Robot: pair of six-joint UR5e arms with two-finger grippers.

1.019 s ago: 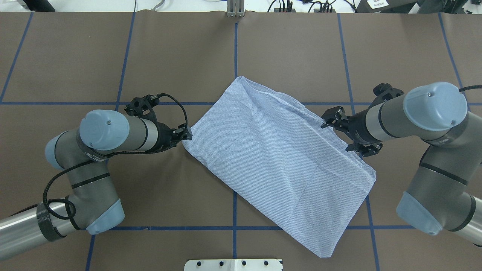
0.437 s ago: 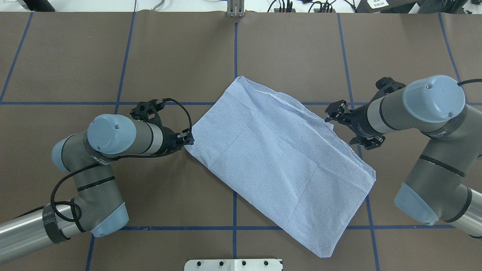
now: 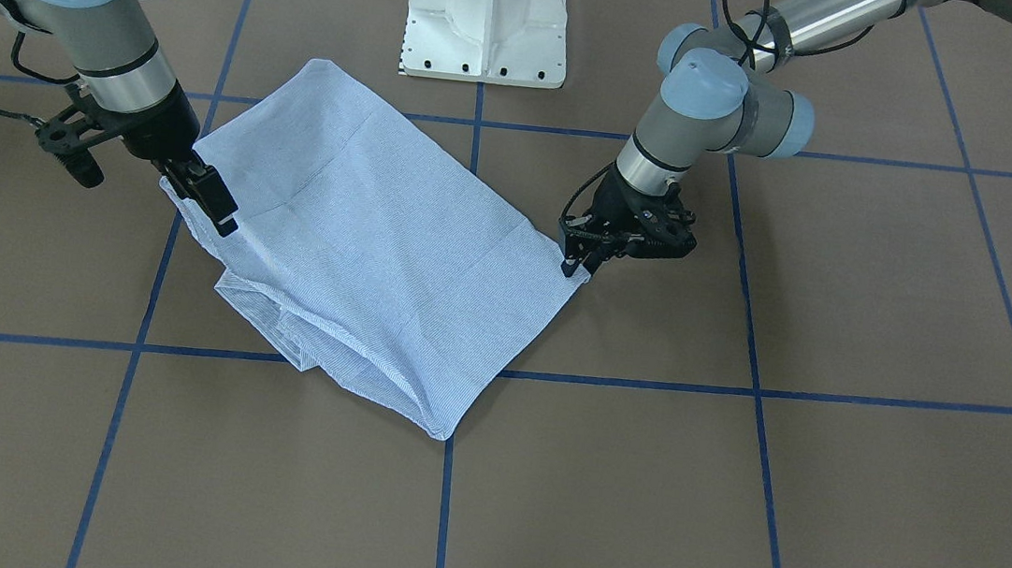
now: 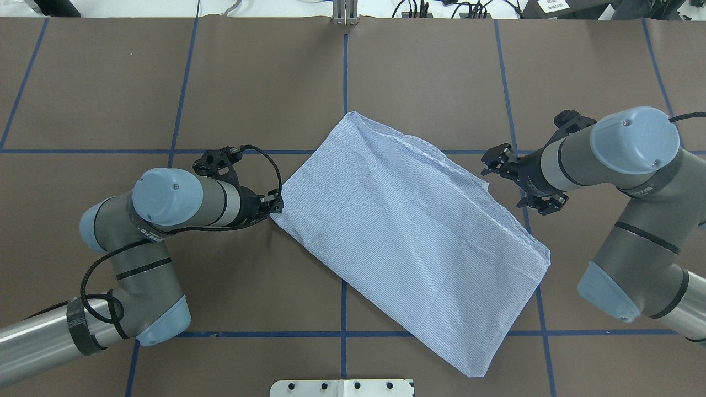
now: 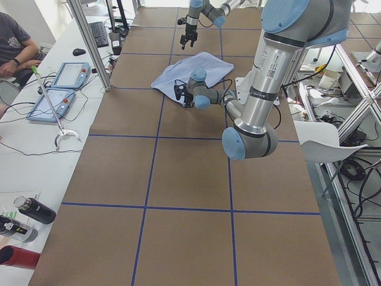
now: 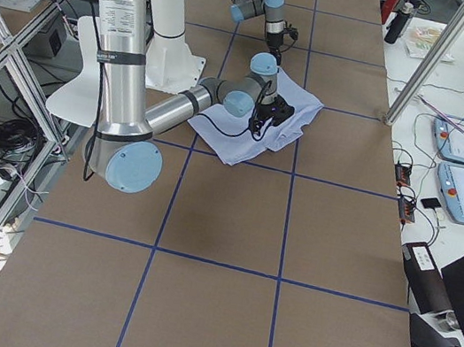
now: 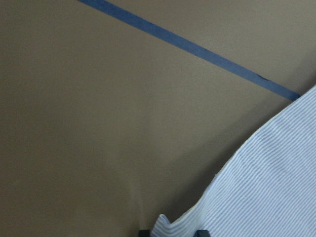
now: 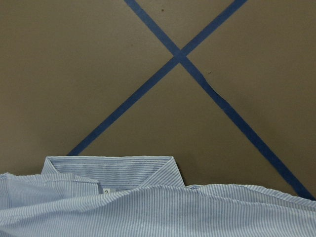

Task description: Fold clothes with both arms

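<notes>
Next, I drop the shirt's corner with my left gripper on bare brown table [image 3: 658, 533] past the crosswise blue tape farthest from the pedestal base.
The light blue striped shirt [image 4: 402, 231] lies folded into a slanted rectangle on the brown table; it also shows in the front view [image 3: 360, 240]. My left gripper [image 4: 274, 207] is at the shirt's left corner. In the left wrist view that corner [image 7: 173, 229] sits between the fingertips, slightly raised, and it is still closing on it. My right gripper [image 4: 519, 182] is wide open, just off the shirt's right edge and touching nothing. The right wrist view shows the collar [image 8: 111, 170] and the white neck tag [image 8: 104, 190].
The white pedestal base [image 3: 487, 19] stands at the robot's side of the table. Blue tape lines [image 4: 345, 71] grid the brown cover. In the exterior left view an operators' bench with tablets [image 5: 59, 89] and a seated person [image 5: 15, 42] runs along the left side.
My open right gripper has drawn back from over the shirt's right edge, away and to the right. My left arm shifted slightly while staying at the left corner. The shirt has hardly moved.
</notes>
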